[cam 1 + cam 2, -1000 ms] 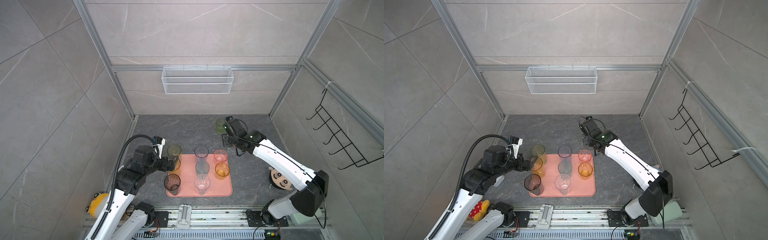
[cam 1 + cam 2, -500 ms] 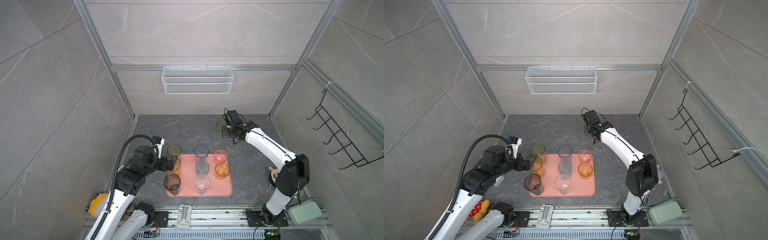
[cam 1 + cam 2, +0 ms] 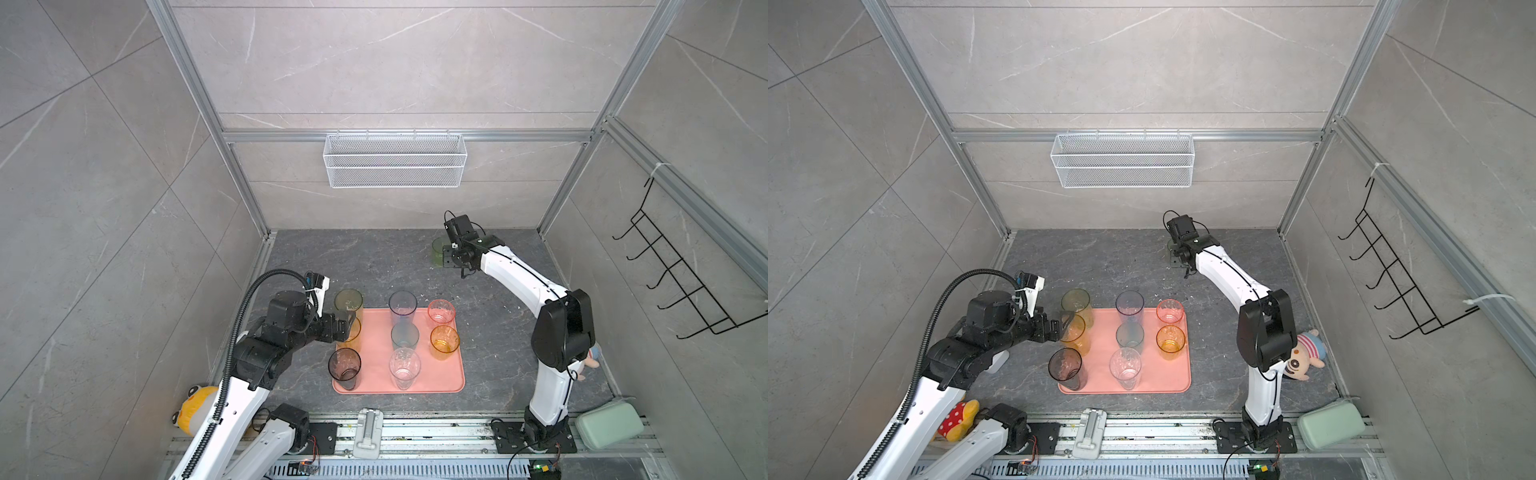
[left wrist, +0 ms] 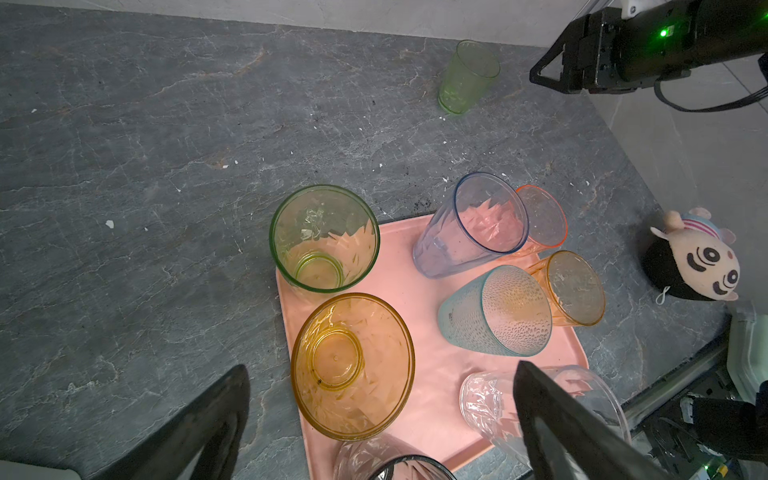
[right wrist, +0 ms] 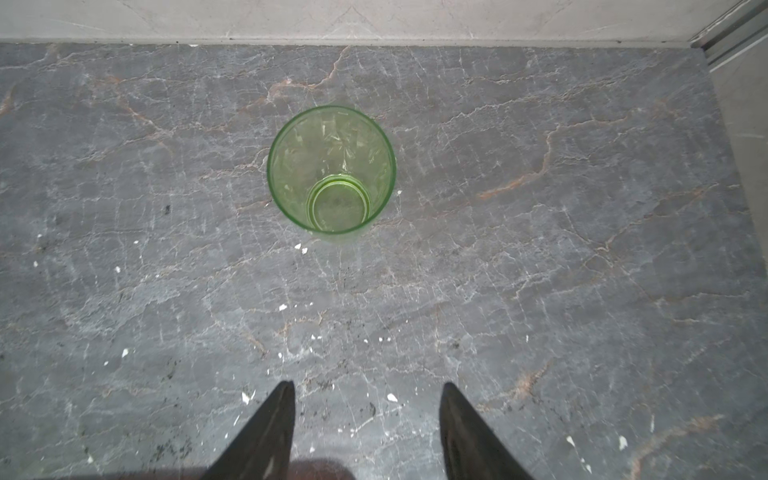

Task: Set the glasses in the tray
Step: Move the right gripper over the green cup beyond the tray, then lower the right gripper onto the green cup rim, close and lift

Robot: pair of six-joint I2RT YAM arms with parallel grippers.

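Observation:
My right gripper is going to close on the green glass's rim (image 3: pixel 451 242) (image 5: pixel 394 177), on the side that faces the black hook rack.
The salmon-pink tray (image 3: pixel 451 376) (image 3: pixel 1169 374) holds several glasses: yellow-green (image 3: pixel 348 300), amber (image 3: pixel 353 334), smoky grey (image 3: pixel 344 365), blue-grey (image 3: pixel 402 305), teal (image 3: pixel 404 336), clear (image 3: pixel 404 365), pink (image 3: pixel 441 311) and orange (image 3: pixel 444 340). My left gripper (image 4: pixel 380 368) is open at the tray's left edge, its fingers straddling the amber glass (image 4: pixel 353 365) without closing on it. A green glass (image 3: pixel 436 251) (image 5: pixel 330 174) stands alone on the floor near the back wall. My right gripper (image 5: pixel 366 385) hangs open just short of it, with nothing between its fingers.
A white wire basket (image 3: pixel 395 160) hangs on the back wall and a black hook rack (image 3: pixel 681 274) on the right wall. A plush doll (image 3: pixel 1304 357) and a pale green pouch (image 3: pixel 606 426) lie by the right arm's base, a yellow plush (image 3: pixel 195 409) at front left.
The right arm has swung its elbow round and drawn its gripper back from the tray's far edge toward the green glass. The left arm and the glasses on the tray have not moved.

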